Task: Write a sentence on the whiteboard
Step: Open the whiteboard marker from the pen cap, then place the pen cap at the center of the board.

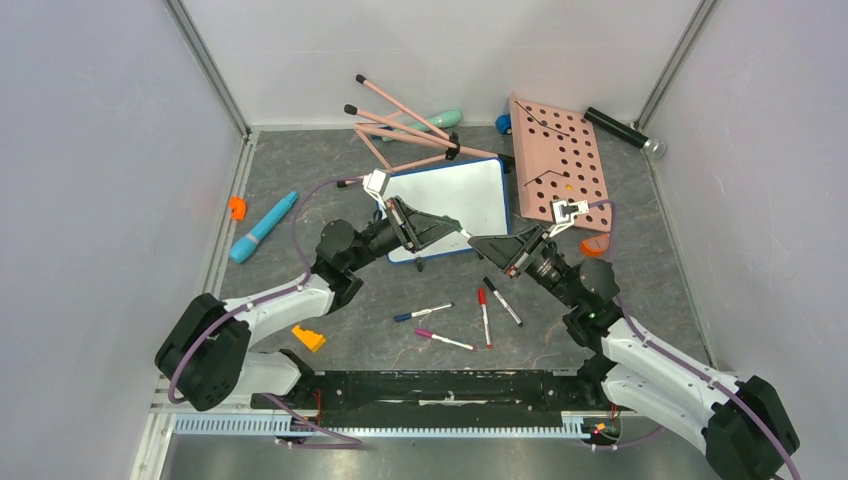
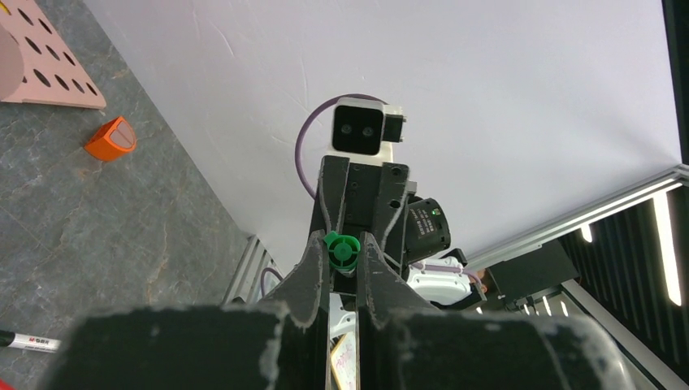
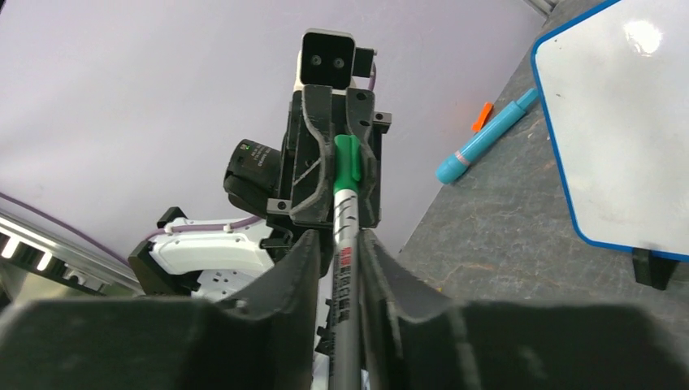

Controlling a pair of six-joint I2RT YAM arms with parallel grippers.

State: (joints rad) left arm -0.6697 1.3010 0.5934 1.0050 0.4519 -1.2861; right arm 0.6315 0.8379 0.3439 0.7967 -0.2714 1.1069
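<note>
Next, my left gripper releases the green cap on the grey table (image 1: 379, 281) between the whiteboard and the blue marker's cap. The green cap is now above the board's near edge.
The whiteboard (image 1: 455, 195), white with a blue frame, stands propped up behind the two grippers and is blank; it also shows in the right wrist view (image 3: 626, 122). No sentence shows on it. My left gripper (image 1: 462, 232) and right gripper (image 1: 478, 242) meet tip to tip in front of the whiteboard. A green marker (image 3: 345, 244) runs between them. My right gripper (image 3: 339, 240) is shut on its grey barrel. My left gripper (image 2: 342, 244) is shut on its green cap (image 2: 341, 250), which looks joined to the barrel.
A pink board with round holes (image 1: 560, 160) lies right of the whiteboard and pink sticks (image 1: 400, 125) lie behind it. A teal pen-like object (image 1: 262, 228) is at the left. Several loose markers (image 1: 484, 315) lie in front. A black cylinder (image 1: 625, 130) is at the back right.
</note>
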